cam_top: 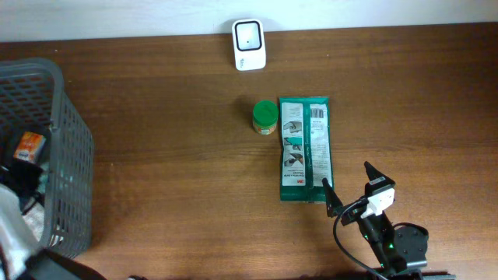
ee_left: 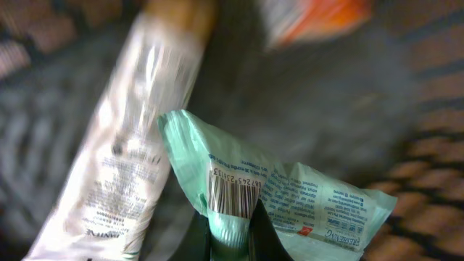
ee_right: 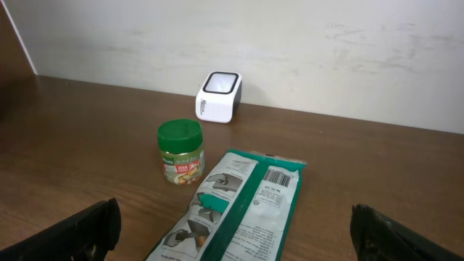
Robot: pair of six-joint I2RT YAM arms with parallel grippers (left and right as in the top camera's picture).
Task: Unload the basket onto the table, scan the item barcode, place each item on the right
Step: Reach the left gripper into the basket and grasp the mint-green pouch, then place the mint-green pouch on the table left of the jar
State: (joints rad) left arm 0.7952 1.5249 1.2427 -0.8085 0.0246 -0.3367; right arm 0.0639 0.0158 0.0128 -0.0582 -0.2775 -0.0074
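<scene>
Next, I release the mint-green packet with my left gripper on the bare table (cam_top: pixel 231 153) beside the green-lidded jar, toward the grey basket.
In the left wrist view my left gripper (ee_left: pixel 232 230) is shut on the bottom edge of a crumpled mint-green packet (ee_left: pixel 304 199) down in the grey basket. The packet's barcode (ee_left: pixel 233 194) sits just above the fingers, facing the camera. The white scanner (cam_top: pixel 249 44) (ee_right: pixel 219 96) stands at the table's far edge by the wall. My right gripper (cam_top: pixel 348 177) (ee_right: pixel 235 232) is open near the front right, its fingers well apart at the near end of a long green pack (cam_top: pixel 305 148) (ee_right: pixel 246 210), holding nothing.
The grey mesh basket (cam_top: pixel 70 140) fills the left side and also holds a white tube-like pack (ee_left: pixel 123 159) and an orange item (ee_left: pixel 319 18). A green-lidded jar (cam_top: pixel 265 117) (ee_right: pixel 181 151) stands just left of the long green pack.
</scene>
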